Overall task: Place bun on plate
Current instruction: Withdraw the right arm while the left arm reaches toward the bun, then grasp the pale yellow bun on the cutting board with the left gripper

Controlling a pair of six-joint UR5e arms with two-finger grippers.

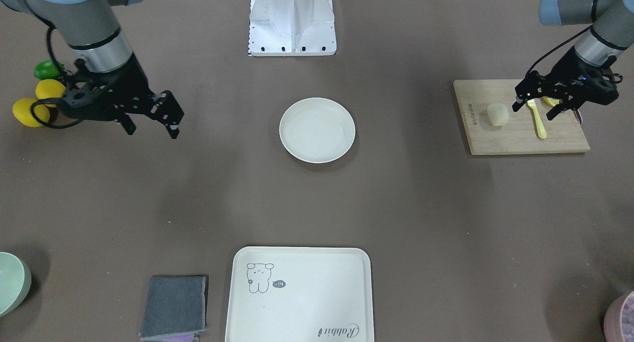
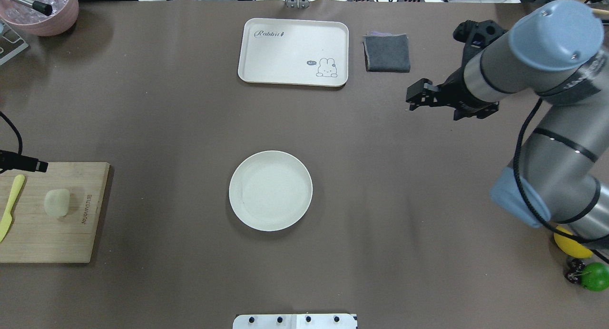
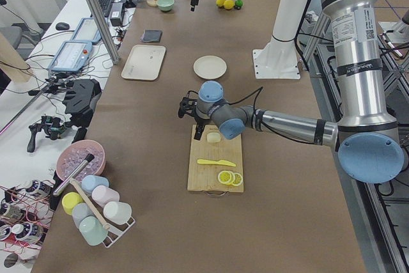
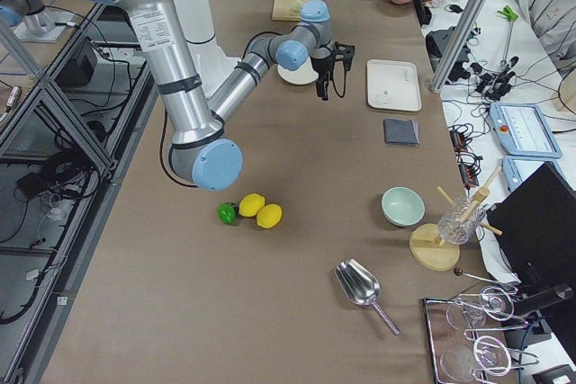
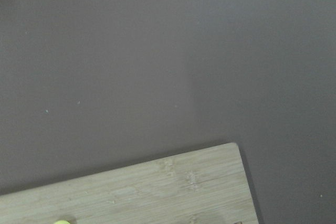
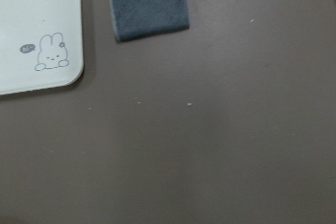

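I should next move my left gripper to the bun beside the yellow plastic knife and close it around the bun's middle (image 1: 498, 114).
The bun (image 1: 498, 114) (image 2: 57, 203) (image 3: 213, 137), a small pale lump, rests on a wooden cutting board (image 1: 520, 140) (image 2: 47, 236) (image 5: 157, 192). My left gripper (image 1: 534, 110) hovers open over the board, just beside the bun and above a yellow plastic knife (image 1: 538, 122); nothing is between its fingers. The round cream plate (image 1: 317, 129) (image 2: 270, 190) (image 3: 209, 66) lies empty at the table's middle. My right gripper (image 1: 152, 131) (image 2: 413, 100) hangs open and empty above bare table, well off to the plate's other side.
A rectangular cream tray (image 1: 302, 292) (image 2: 293, 52) and a folded grey cloth (image 1: 174, 306) (image 6: 147, 4) lie across the table from the robot's base. Lemons (image 1: 29, 112) and a lime (image 1: 47, 70) sit by the right arm. Lemon slices (image 3: 227, 178) lie on the board.
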